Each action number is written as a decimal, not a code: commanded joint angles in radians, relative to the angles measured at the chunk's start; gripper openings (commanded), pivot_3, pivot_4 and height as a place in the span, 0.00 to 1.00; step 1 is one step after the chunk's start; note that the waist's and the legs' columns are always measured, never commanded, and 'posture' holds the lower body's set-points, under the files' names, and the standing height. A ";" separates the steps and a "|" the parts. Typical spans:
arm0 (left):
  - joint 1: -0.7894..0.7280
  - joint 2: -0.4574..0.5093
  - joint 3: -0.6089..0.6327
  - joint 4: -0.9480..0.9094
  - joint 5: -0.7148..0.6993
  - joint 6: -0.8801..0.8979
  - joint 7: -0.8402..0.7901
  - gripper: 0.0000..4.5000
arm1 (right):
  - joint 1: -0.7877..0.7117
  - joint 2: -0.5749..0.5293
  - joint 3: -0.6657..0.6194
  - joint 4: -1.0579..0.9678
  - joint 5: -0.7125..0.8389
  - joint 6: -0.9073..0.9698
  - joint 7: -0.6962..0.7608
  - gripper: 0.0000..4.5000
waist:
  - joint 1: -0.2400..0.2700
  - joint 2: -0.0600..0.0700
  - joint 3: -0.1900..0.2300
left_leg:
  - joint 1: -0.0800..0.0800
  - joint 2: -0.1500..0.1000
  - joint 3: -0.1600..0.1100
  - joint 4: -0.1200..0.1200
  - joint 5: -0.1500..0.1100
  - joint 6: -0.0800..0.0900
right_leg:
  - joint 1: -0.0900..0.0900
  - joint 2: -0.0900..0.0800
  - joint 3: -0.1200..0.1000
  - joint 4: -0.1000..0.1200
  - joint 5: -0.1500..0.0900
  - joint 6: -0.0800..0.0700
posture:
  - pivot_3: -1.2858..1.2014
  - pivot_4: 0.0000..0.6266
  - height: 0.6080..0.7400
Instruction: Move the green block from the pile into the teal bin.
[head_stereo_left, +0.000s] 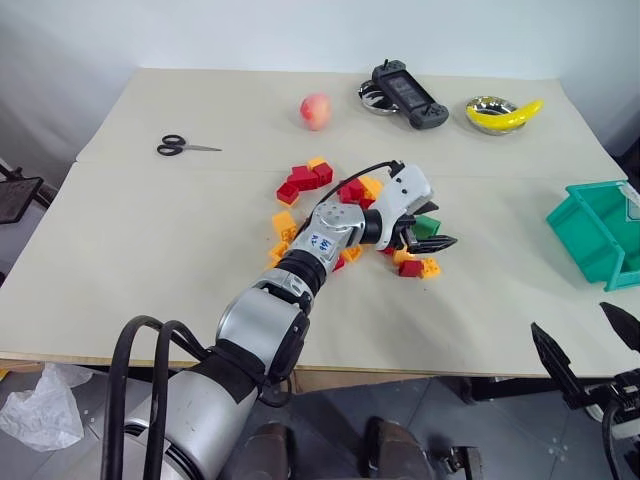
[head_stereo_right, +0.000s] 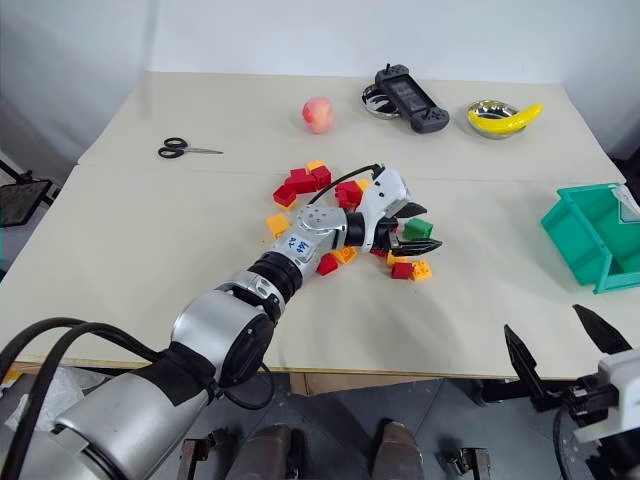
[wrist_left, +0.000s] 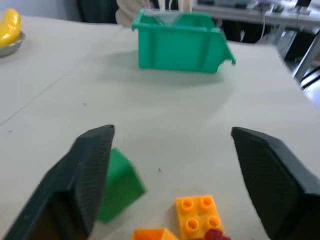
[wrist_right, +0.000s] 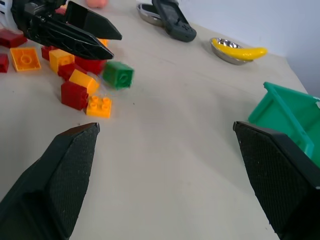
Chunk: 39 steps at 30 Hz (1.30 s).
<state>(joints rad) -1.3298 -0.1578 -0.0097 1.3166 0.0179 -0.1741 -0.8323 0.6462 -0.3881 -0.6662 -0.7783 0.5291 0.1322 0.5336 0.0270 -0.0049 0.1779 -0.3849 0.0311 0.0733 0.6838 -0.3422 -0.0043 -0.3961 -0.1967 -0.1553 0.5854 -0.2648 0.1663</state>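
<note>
I need to close my right gripper on the opposite sides (head_stereo_left: 427, 227) (wrist_right: 118, 75) of the green block, at the edge of the pile closest to the teal bin.
The green block (head_stereo_left: 428, 224) lies on the table at the right edge of the pile (head_stereo_left: 310, 180) of red and orange-yellow bricks. My left gripper (head_stereo_right: 432, 227) reaches across the pile and is open, its jaws set wide. The block sits low between them, close against one finger (wrist_left: 85, 170), and is not gripped. The teal bin (head_stereo_left: 595, 232) stands at the table's right edge, well apart from the block. My right gripper (head_stereo_right: 558, 345) hangs open and holds nothing, off the table's front right edge.
Black scissors (head_stereo_left: 184, 148) lie at the back left. A peach (head_stereo_left: 316, 111) sits at the back centre. A black game controller (head_stereo_left: 408, 95) rests on a steel bowl, and a banana (head_stereo_left: 508, 115) lies in another bowl at the back right.
</note>
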 joint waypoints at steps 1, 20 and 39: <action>-0.030 -0.150 0.004 -0.020 -0.018 -0.019 -0.015 0.86 | -0.069 -0.056 0.033 0.020 0.001 0.027 -0.002 1.00 | 0.000 0.000 0.000 | 0.000 0.000 0.000 0.000 0.000 0.000 | 0.000 0.000 0.000 0.000 0.000 0.000 | 0.52 0.24 1.00; 0.488 0.521 0.151 -0.672 -0.206 -0.015 -0.248 1.00 | -1.017 -0.230 0.532 0.669 -0.167 0.369 -0.082 1.00 | -0.024 0.002 -0.001 | -0.003 0.000 -0.005 0.003 0.001 -0.001 | -0.001 0.000 -0.004 0.004 0.000 -0.001 | 0.52 0.24 1.00; 0.918 0.672 0.100 -1.331 -0.422 0.362 -0.277 1.00 | -1.358 -0.087 0.626 1.081 -0.266 0.451 -0.035 1.00 | -0.049 0.003 -0.001 | -0.002 0.000 -0.005 0.006 0.001 -0.002 | 0.000 -0.002 -0.003 0.006 0.000 -0.001 | 0.52 0.24 1.00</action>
<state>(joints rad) -0.4178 0.5007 0.0912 0.0277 -0.3813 0.1843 -1.1063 -0.6864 -0.4769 -0.0202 0.3070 0.2536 0.5787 0.4897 -0.0216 -0.0023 0.1769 -0.3869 0.0308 0.0682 0.6896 -0.3411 -0.0059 -0.3959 -0.1983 -0.1583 0.5917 -0.2645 0.1654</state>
